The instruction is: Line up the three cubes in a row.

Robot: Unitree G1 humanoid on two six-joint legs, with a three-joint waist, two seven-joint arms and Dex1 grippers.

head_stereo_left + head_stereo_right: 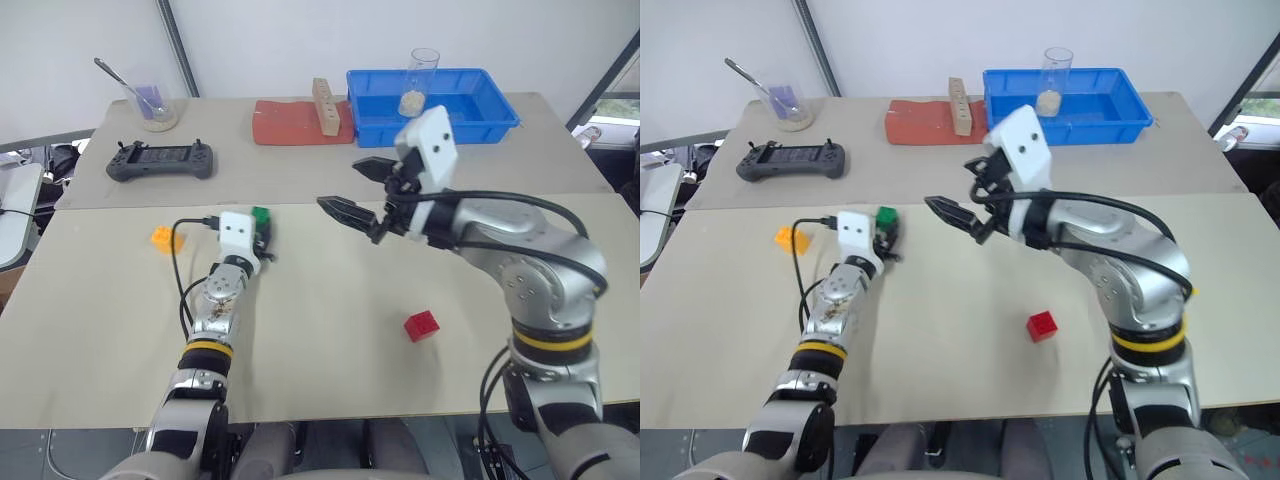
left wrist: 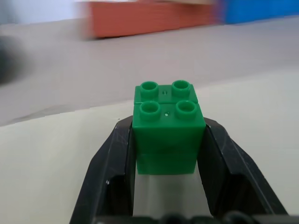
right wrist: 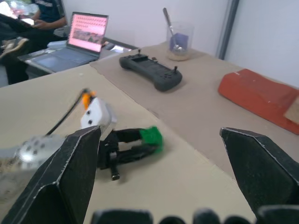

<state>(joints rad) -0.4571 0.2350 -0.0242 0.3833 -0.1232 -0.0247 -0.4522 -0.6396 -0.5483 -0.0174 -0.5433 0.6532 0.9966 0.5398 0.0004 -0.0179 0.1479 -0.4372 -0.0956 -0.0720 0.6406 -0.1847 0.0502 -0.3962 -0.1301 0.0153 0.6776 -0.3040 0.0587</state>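
Note:
The green cube will be let go by my left gripper, which will leave it on the bare table (image 1: 363,331) beside the red cube. The green cube is now apart from the orange-yellow cube.
The green cube (image 2: 168,126) sits between the two black fingers of my left gripper (image 1: 263,235), which is shut on it at the table's left middle. From the right wrist view, the green cube (image 3: 151,136) shows at the tip of that gripper. To its left lies the orange-yellow cube (image 1: 166,238), apart from the gripper. Alone on the table, nearer the front right, is the red cube (image 1: 421,326). My right gripper (image 1: 340,185) hovers above the table's middle, pointing left, open and with nothing between its fingers.
At the back stand a blue tray (image 1: 470,108) with a glass (image 1: 421,78) in it, a red-brown pad (image 1: 290,125) with a tall wooden block (image 1: 324,106), a black game controller (image 1: 160,160) and a cup with a spoon (image 1: 150,102). A cable (image 1: 182,262) runs along my left arm.

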